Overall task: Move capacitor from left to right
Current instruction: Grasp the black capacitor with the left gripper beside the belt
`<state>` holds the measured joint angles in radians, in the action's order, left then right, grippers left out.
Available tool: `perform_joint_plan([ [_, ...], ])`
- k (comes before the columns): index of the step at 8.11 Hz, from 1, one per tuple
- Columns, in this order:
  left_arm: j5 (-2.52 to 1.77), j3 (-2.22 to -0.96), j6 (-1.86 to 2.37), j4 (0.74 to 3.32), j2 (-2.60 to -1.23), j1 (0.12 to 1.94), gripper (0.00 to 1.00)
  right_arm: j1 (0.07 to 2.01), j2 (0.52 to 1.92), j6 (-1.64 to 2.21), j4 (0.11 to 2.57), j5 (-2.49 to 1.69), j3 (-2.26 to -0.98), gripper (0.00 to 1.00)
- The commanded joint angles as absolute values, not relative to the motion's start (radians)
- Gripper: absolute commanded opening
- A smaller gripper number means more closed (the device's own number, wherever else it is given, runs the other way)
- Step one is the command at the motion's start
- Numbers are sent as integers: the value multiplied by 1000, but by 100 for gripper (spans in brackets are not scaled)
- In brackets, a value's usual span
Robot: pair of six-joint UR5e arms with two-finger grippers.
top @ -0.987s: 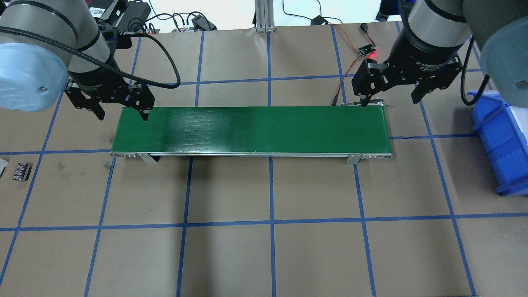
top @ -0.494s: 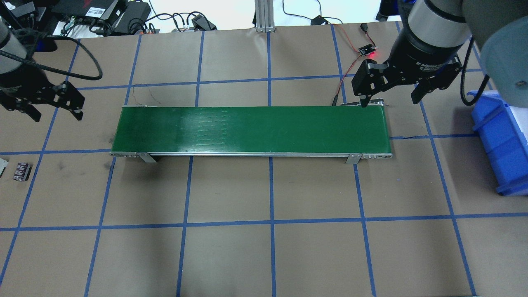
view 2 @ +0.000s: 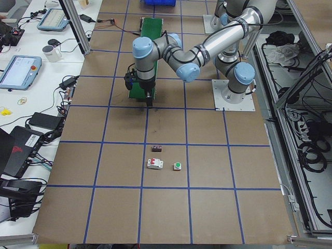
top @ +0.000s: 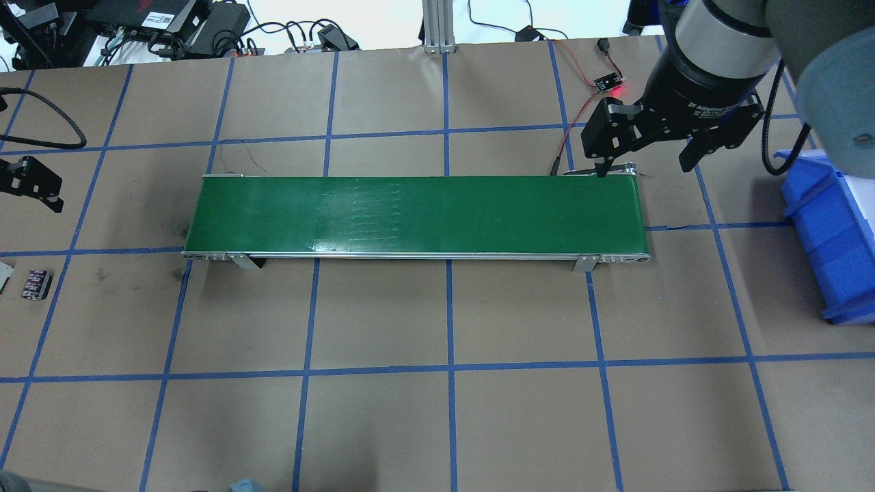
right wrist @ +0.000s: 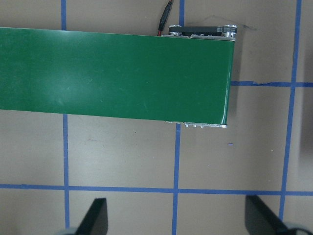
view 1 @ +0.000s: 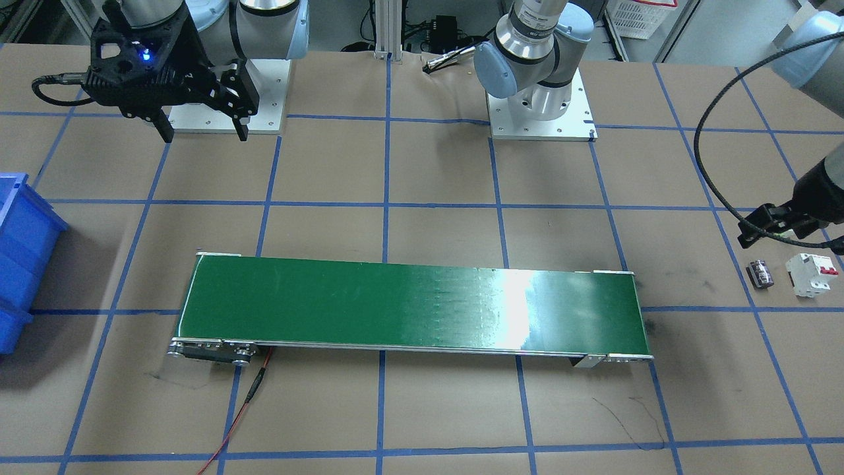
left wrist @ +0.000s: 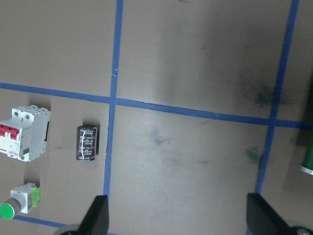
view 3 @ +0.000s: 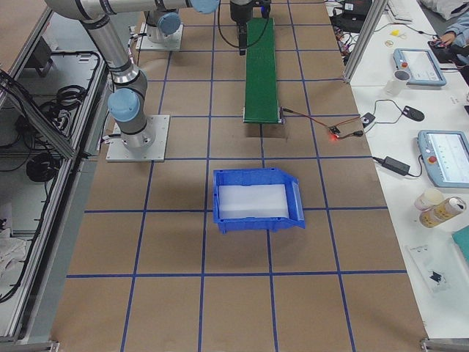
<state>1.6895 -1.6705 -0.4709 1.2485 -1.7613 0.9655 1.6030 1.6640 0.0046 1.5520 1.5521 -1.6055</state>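
Next, I move my left gripper next to the black capacitor beside the white breaker and close it around the middle of its body (view 1: pixel 760 274) (left wrist: pixel 87 144).
The capacitor (left wrist: pixel 87 143), a small black cylinder with a pale stripe, lies on its side on the brown table at the far left. It also shows in the overhead view (top: pixel 35 284) and the front view (view 1: pixel 760 273). My left gripper (left wrist: pixel 178 220) is open and empty, hovering above the table a little to the belt side of the capacitor. One of its fingers (top: pixel 41 188) shows at the overhead view's left edge. My right gripper (top: pixel 644 167) is open and empty above the right end of the green conveyor belt (top: pixel 417 215).
A white breaker (left wrist: pixel 24 133) with red switches and a green-topped push button (left wrist: pixel 17 203) lie just beyond the capacitor. A blue bin (top: pixel 830 232) stands at the table's right end. A red wire (top: pixel 577 113) runs behind the belt's right end.
My left arm has swung left, away from the belt's left end and out toward the table's left edge. The right arm and the capacitor have not moved.
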Motion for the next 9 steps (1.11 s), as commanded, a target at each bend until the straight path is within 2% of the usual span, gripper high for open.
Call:
perform_joint_plan([
  [1, 1693, -1671, -573, 1093, -1892, 885, 100, 1603, 1664, 5, 1551, 1558, -1605, 100],
  [2, 1686, -1671, -580, 1069, -1940, 855, 100, 1603, 1664, 5, 1551, 1559, -1606, 100],
  [3, 1686, -1671, -584, 1057, -1981, 830, 91, 1603, 1664, 5, 1551, 1559, -1606, 100],
  [5, 1690, -1671, -591, 1022, -2037, 822, 82, 1603, 1664, 5, 1551, 1552, -1606, 100],
  [7, 1695, -1672, -591, 1022, -2054, 819, 77, 1603, 1664, 5, 1551, 1555, -1606, 100],
  [9, 1700, -1674, -592, 1019, -2062, 798, 77, 1603, 1664, 5, 1551, 1554, -1606, 100],
])
